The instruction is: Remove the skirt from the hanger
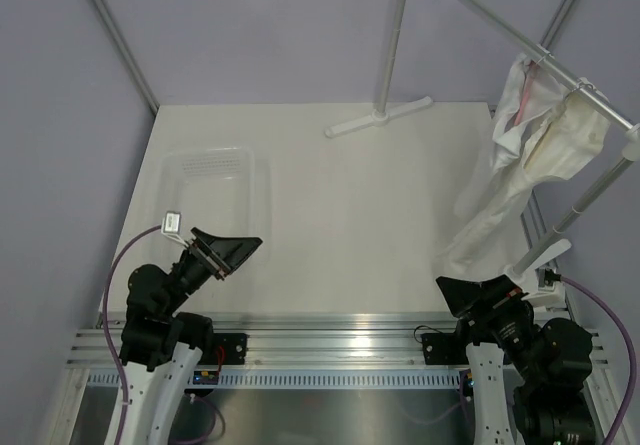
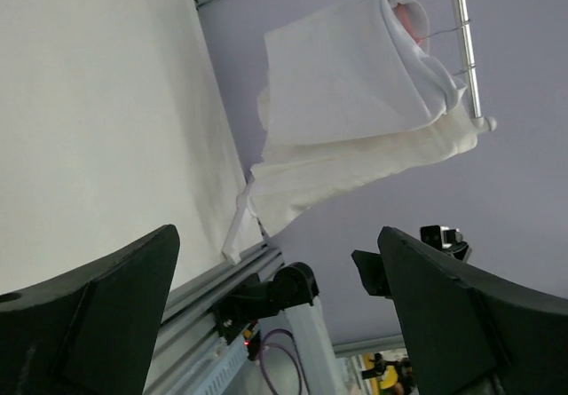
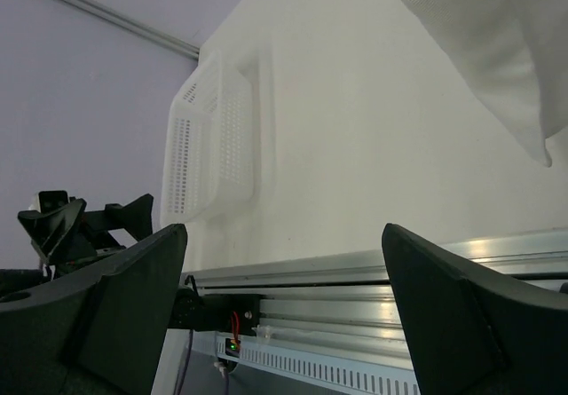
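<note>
Next, the right gripper closes on the near end of the skirt's upper edge (image 1: 528, 168), below the hanger's tan bar.
A white skirt (image 1: 520, 165) hangs from a hanger (image 1: 585, 90) on a metal rail (image 1: 520, 35) at the far right; its hem reaches the table. It also shows in the left wrist view (image 2: 355, 120) and at the top right of the right wrist view (image 3: 497, 49). My left gripper (image 1: 228, 252) is open and empty near the table's front left, far from the skirt. My right gripper (image 1: 480, 292) is open and empty at the front right, just below the skirt's hem.
A clear plastic basket (image 1: 208, 190) sits on the white table (image 1: 350, 215) at the left, also in the right wrist view (image 3: 213, 138). The rack's foot (image 1: 378, 117) stands at the back. A second rack foot (image 1: 540, 257) stands by my right gripper.
</note>
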`<state>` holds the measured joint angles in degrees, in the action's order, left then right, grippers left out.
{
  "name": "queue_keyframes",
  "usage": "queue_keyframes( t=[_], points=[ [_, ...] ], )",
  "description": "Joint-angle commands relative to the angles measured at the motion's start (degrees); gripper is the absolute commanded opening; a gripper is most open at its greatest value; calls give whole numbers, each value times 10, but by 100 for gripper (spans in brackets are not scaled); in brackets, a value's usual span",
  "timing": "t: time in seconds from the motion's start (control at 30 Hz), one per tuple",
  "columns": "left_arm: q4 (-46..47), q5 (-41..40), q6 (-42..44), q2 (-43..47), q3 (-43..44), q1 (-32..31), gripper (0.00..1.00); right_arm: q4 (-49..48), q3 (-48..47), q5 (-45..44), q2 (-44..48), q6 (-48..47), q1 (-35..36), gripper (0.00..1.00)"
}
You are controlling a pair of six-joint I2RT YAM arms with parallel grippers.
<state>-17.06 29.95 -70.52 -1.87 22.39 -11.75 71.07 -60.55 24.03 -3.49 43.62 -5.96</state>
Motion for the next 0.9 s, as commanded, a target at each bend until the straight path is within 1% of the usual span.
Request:
queue_keyframes(
  t=[0.0,0.03,0.07,0.1,0.13,0.2,0.23,0.27,0.3,0.33,0.37,0.4,0.43,0.47,0.53,0.6,0.63,0.73,0.77,0.83,0.87],
  points=[
    [-2,15,103,-72,76,0,99,5,-2,-13,0,-23,-2,99],
    [-13,10,112,-95,108,0,99,2,-2,-12,0,-27,-2,99],
    [-10,7,119,-141,120,0,99,0,-3,-11,-1,-30,-2,99],
    [-3,8,123,-162,130,-1,99,-1,-4,-14,-8,-32,-2,99],
    [19,12,123,-202,146,-6,99,2,-7,-15,-13,-33,-2,99],
    [33,-2,128,-239,165,-25,99,11,-14,-15,-32,-45,-2,99],
    [33,-15,136,-260,180,-64,99,14,-17,-15,-41,-51,-2,99],
    [27,-56,150,-280,219,-91,99,15,-21,-14,-49,-58,-2,99],
    [14,-82,176,-321,243,-123,99,15,-28,-19,-57,-68,-2,99],
    [-8,-114,187,-341,266,-185,99,17,-33,-26,-75,-72,-2,99],
    [-17,-166,201,-363,312,-214,99,21,-50,-36,-84,-74,-2,99],
    [-26,-190,216,-402,334,-243,99,26,-61,-58,-101,-76,-2,99],
    [-33,-229,221,-421,353,-294,99,30,-74,-68,-112,-78,-2,100],
    [-34,-243,229,-442,394,-314,99,39,-103,-77,-121,-79,-2,99],
    [-46,-283,251,-499,439,-367,99,48,-132,-100,-138,-80,-2,99],
    [-53,-307,276,-535,498,-392,99,63,-172,-128,-148,-78,-2,99],
    [-55,-325,282,-559,512,-409,99,68,-184,-139,-151,-78,-2,99],
    [-29,-355,296,-584,531,-433,99,89,-244,-166,-179,-73,-2,100],
    [-22,-366,297,-587,529,-439,99,101,-282,-171,-190,-73,-2,99],
    [-1,-369,295,-592,515,-450,99,109,-318,-186,-223,-76,-2,99],
    [5,-368,293,-596,508,-453,99,119,-359,-208,-235,-79,-2,99]
  ],
)
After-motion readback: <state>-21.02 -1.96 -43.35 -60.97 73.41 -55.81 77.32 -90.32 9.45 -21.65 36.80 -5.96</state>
